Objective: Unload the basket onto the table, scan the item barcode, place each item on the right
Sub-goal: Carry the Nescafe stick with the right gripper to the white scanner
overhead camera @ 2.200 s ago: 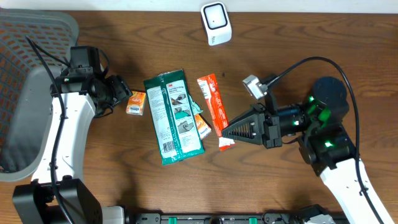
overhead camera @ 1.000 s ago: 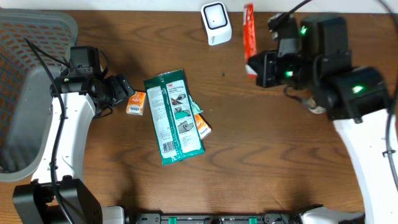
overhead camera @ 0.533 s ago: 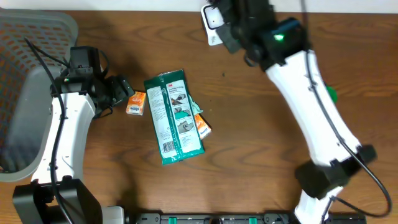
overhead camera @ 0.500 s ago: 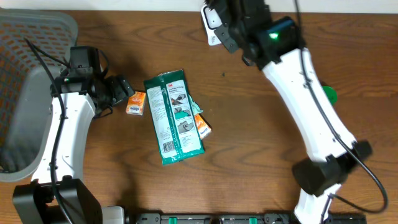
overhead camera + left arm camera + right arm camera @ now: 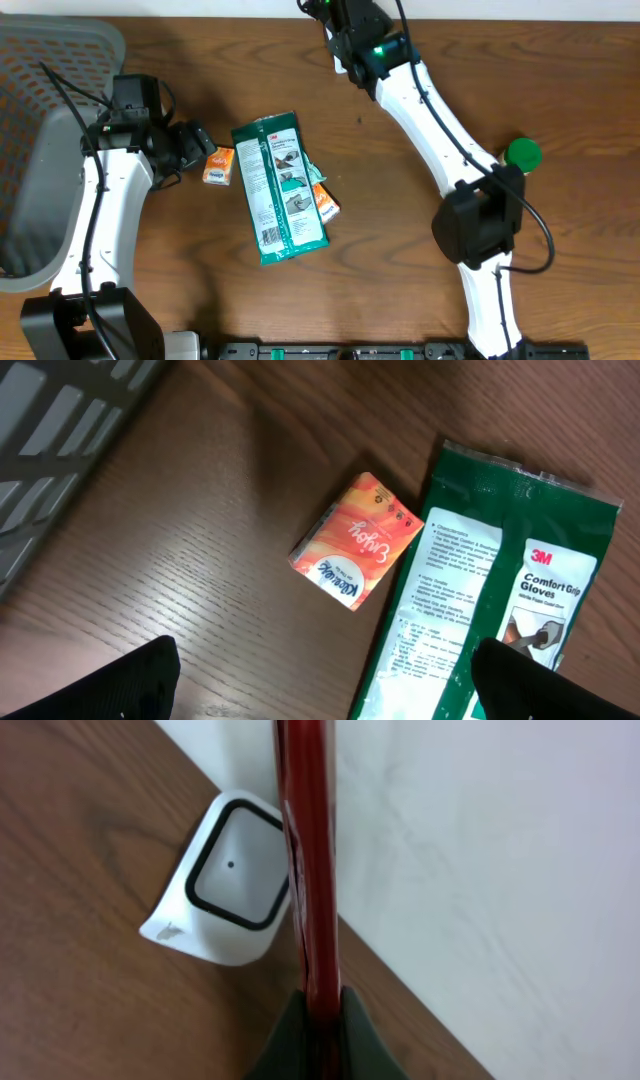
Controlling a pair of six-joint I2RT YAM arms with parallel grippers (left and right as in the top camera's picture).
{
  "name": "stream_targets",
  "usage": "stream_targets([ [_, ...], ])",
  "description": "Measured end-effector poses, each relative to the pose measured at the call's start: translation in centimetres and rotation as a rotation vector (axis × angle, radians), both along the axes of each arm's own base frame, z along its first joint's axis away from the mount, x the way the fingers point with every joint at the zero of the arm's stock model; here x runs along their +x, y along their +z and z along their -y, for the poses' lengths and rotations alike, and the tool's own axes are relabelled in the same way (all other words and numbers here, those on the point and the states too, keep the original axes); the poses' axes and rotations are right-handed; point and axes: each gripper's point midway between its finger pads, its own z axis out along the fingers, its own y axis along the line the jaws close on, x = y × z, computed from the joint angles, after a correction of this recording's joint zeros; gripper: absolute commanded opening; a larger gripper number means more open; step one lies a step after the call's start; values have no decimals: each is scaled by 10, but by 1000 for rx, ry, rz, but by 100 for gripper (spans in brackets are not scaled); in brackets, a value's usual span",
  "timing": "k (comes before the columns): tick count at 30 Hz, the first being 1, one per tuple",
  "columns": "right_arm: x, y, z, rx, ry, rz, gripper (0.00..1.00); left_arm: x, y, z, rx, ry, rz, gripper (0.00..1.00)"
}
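Next, I release the red snack packet with my right gripper on the bare wood (image 5: 539,177) close beside the white container with the green lid.
The item is a red snack packet (image 5: 308,860), seen edge-on and upright in the right wrist view. My right gripper (image 5: 322,1008) is shut on its lower end. Just left of the packet, by the white wall, stands the white scanner (image 5: 232,878) with its black-framed window. In the overhead view the right arm reaches to the table's back edge and covers the scanner. My left gripper (image 5: 322,690) hangs open above the table, its fingertips (image 5: 135,678) wide apart with nothing between them.
An orange tissue pack (image 5: 218,165) lies just right of the left gripper (image 5: 197,146). Beside it are a green gloves packet (image 5: 278,188) and a small orange packet (image 5: 326,203). A grey basket (image 5: 40,130) fills the left edge. A green-capped bottle (image 5: 522,153) stands at right.
The right arm has lifted the red packet from the table's middle and swung it to the scanner at the back edge. The left arm has stayed still.
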Motion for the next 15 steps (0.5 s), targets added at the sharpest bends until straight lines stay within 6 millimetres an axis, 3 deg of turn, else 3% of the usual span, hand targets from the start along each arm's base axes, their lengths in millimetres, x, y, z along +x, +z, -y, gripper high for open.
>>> stream_targets([
  [3,13,-40,10,-24,-21,-44,1,0,0,0,0,0,0,94],
  [8,23,-88,31,-48,-62,-112,1,0,0,0,0,0,0,94],
  [11,29,-111,50,-52,-101,-145,1,0,0,0,0,0,0,94],
  [15,35,-128,68,-47,-129,-167,1,0,0,0,0,0,0,94],
])
